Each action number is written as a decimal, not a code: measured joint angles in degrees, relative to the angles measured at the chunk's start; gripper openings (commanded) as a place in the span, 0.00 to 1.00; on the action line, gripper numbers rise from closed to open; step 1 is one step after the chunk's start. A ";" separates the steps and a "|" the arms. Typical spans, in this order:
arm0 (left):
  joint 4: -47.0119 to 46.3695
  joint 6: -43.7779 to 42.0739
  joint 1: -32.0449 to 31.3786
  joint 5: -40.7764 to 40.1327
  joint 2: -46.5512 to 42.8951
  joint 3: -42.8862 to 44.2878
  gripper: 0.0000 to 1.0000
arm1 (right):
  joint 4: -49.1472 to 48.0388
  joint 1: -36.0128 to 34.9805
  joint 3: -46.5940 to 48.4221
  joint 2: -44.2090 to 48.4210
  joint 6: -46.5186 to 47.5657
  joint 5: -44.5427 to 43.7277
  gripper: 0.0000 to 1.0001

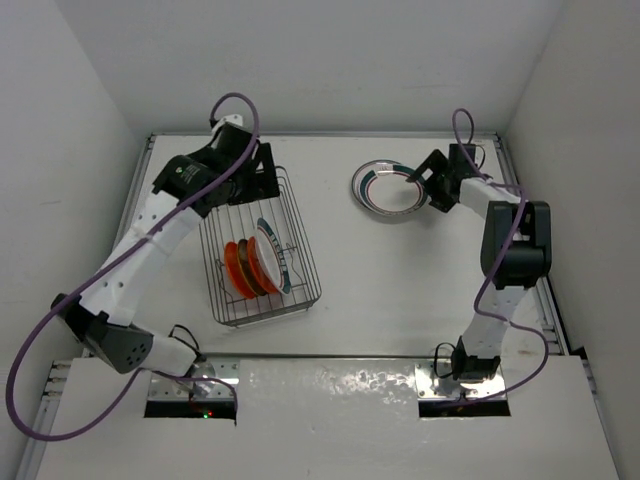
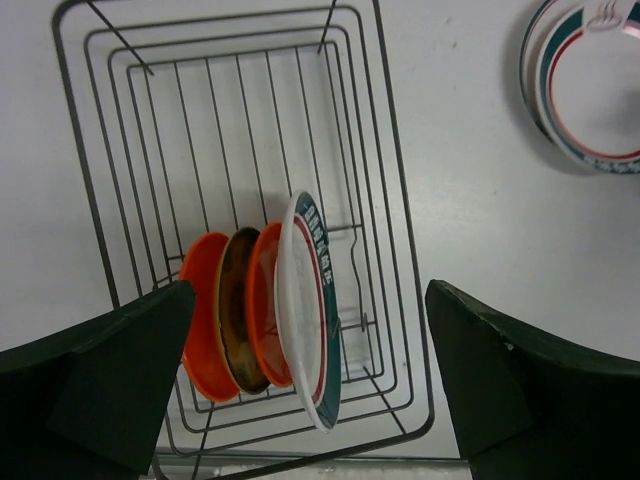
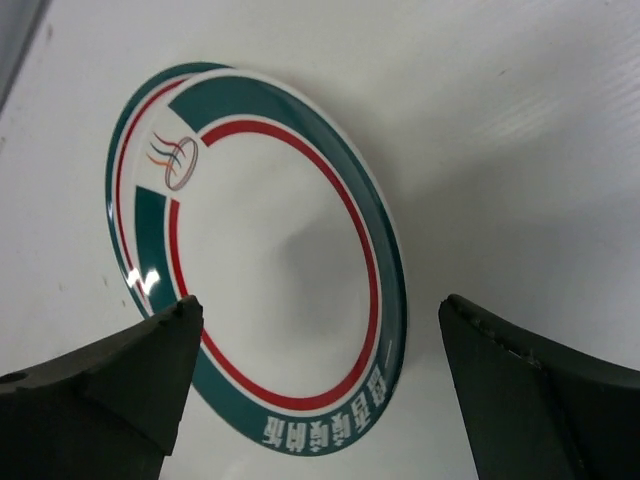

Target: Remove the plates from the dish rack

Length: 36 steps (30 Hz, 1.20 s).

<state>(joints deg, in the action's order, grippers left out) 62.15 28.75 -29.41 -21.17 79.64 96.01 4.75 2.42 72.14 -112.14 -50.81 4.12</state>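
The white plate's upper edge point(image 1: 259, 236) point(image 2: 284, 256), beside the orange plates in the dish rack, is the next spot that my left gripper should go down to and close on.
The grey wire dish rack point(image 1: 246, 214) lies left of centre. At its near end several plates stand on edge: a white plate with a green and red rim point(image 1: 272, 255) and orange ones point(image 1: 238, 268). The left wrist view looks down on the rack point(image 2: 240, 130), the white plate point(image 2: 305, 310) and the orange plates point(image 2: 205, 320). My left gripper point(image 1: 264, 178) is open above the rack's far end, empty point(image 2: 310, 385). My right gripper point(image 1: 422, 186) is open and empty point(image 3: 315, 390) just over two stacked green-rimmed plates point(image 1: 385, 188) lying flat on the table point(image 3: 270, 270).
The stacked plates also show at the top right of the left wrist view point(image 2: 590, 90). White walls close in the table on the left, back and right. The rack's far half holds no plates.
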 measured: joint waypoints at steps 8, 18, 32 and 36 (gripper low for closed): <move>1.86 1.88 -4.76 -3.17 9.18 -0.13 0.94 | 22.16 -1.46 13.90 -4.24 7.43 -3.23 0.99; 3.61 4.87 -5.99 -9.97 11.93 -3.89 0.58 | 34.21 -1.81 -1.33 13.64 12.44 -5.60 0.99; 3.45 6.01 -6.23 -10.08 13.44 -9.44 0.03 | 37.66 -1.81 -1.60 14.69 16.70 -4.92 0.99; 5.38 4.02 -6.29 -10.58 13.42 -7.56 0.00 | 37.81 -1.81 -1.60 14.69 16.76 -3.87 0.99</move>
<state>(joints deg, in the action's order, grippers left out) 67.53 32.77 -35.70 -31.75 93.06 88.44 42.57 0.60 70.54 -97.45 -34.04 0.25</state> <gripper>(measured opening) 0.029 0.985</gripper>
